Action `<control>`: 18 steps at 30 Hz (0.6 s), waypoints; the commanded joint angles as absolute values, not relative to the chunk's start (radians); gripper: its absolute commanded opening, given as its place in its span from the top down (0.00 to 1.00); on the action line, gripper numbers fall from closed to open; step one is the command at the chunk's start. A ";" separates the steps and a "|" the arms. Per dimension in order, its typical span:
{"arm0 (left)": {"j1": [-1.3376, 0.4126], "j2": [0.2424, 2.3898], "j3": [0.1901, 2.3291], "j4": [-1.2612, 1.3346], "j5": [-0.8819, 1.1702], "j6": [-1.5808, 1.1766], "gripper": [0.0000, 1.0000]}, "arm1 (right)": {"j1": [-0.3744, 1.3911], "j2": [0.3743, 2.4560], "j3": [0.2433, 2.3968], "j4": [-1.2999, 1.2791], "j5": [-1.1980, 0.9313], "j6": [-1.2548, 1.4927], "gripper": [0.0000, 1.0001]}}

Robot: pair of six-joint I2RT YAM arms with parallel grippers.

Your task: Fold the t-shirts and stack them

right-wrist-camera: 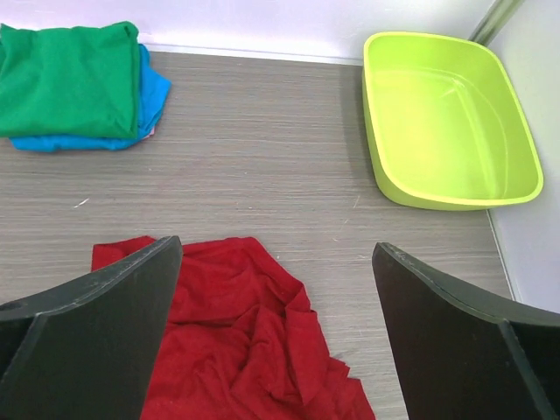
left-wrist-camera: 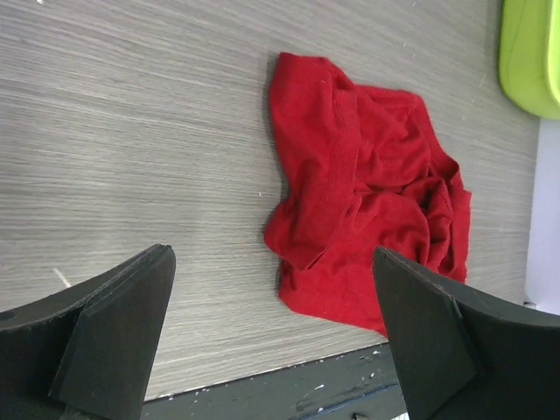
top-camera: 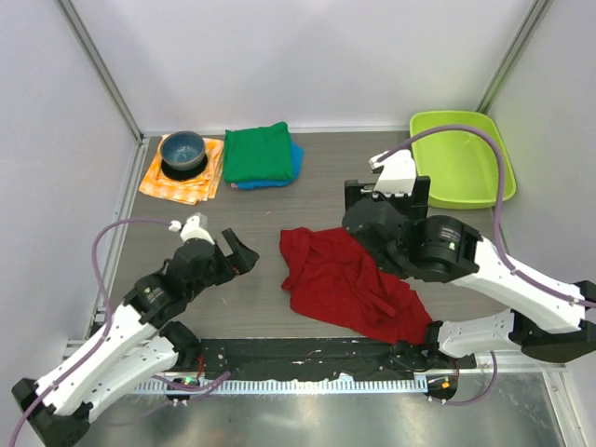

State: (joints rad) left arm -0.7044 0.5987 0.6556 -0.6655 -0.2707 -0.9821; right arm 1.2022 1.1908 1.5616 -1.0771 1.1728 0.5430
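The dark red t-shirt is bunched up in loose folds, so the robot's left gripper needs to pinch its doubled-over edge (top-camera: 288,281) and stretch it out with the right gripper before folding.
A dark red t-shirt (top-camera: 345,284) lies crumpled on the table's middle, near the front edge. It also shows in the left wrist view (left-wrist-camera: 359,192) and the right wrist view (right-wrist-camera: 236,341). A folded green t-shirt (top-camera: 259,152) lies on a folded blue t-shirt (top-camera: 294,160) at the back; both show in the right wrist view, the green one (right-wrist-camera: 70,79) over the blue one (right-wrist-camera: 149,96). My left gripper (top-camera: 240,253) (left-wrist-camera: 269,254) is open and empty, left of the red shirt. My right gripper (top-camera: 377,197) (right-wrist-camera: 276,245) is open and empty above the red shirt's far right edge.
A lime green tub (top-camera: 456,158) (right-wrist-camera: 446,114) stands empty at the back right. A blue bowl (top-camera: 182,151) sits on an orange-and-white checked cloth (top-camera: 177,183) at the back left. A black strip (top-camera: 307,354) runs along the table's front edge.
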 commanded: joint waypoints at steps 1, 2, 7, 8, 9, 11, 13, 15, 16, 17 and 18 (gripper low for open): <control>-0.701 0.756 0.614 -0.479 -0.175 -0.962 0.01 | 1.198 1.265 1.588 -1.083 1.262 0.609 0.03; -0.701 0.784 0.608 -0.400 -0.155 -0.957 0.01 | 1.184 1.278 1.576 -1.085 1.255 0.615 0.03; -0.719 1.071 0.647 -0.236 -0.074 -0.920 0.02 | 1.102 1.253 1.425 -0.964 1.146 0.629 0.03; -0.724 1.110 0.679 -0.207 -0.061 -0.905 0.03 | 1.076 1.240 1.349 -0.928 1.071 0.618 0.03; -0.730 1.144 0.692 -0.193 -0.051 -0.904 0.03 | 1.033 1.211 1.310 -0.898 1.040 0.609 0.03; -0.735 1.238 0.719 -0.140 -0.043 -0.907 0.09 | 0.994 1.192 1.218 -0.836 0.973 0.604 0.03; -0.736 1.297 0.742 -0.117 -0.005 -0.907 0.13 | 0.966 1.177 1.165 -0.807 0.950 0.600 0.03; -0.744 1.364 0.762 -0.071 0.030 -0.916 0.22 | 0.963 1.180 1.144 -0.801 0.943 0.598 0.03; -0.749 1.379 0.768 -0.060 0.040 -0.919 0.25 | 0.962 1.180 1.132 -0.801 0.945 0.598 0.03; -0.753 1.408 0.781 -0.054 0.054 -0.919 0.31 | 0.962 1.180 1.126 -0.801 0.946 0.598 0.03; -0.765 1.417 0.785 -0.054 0.057 -0.919 0.33 | 0.960 1.180 1.123 -0.801 0.948 0.598 0.03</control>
State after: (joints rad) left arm -0.7383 1.3735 0.7280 -0.1665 -0.0166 -0.9295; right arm 0.9592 1.2160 1.1305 -0.8860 0.9695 0.5896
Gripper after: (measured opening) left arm 0.760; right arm 0.973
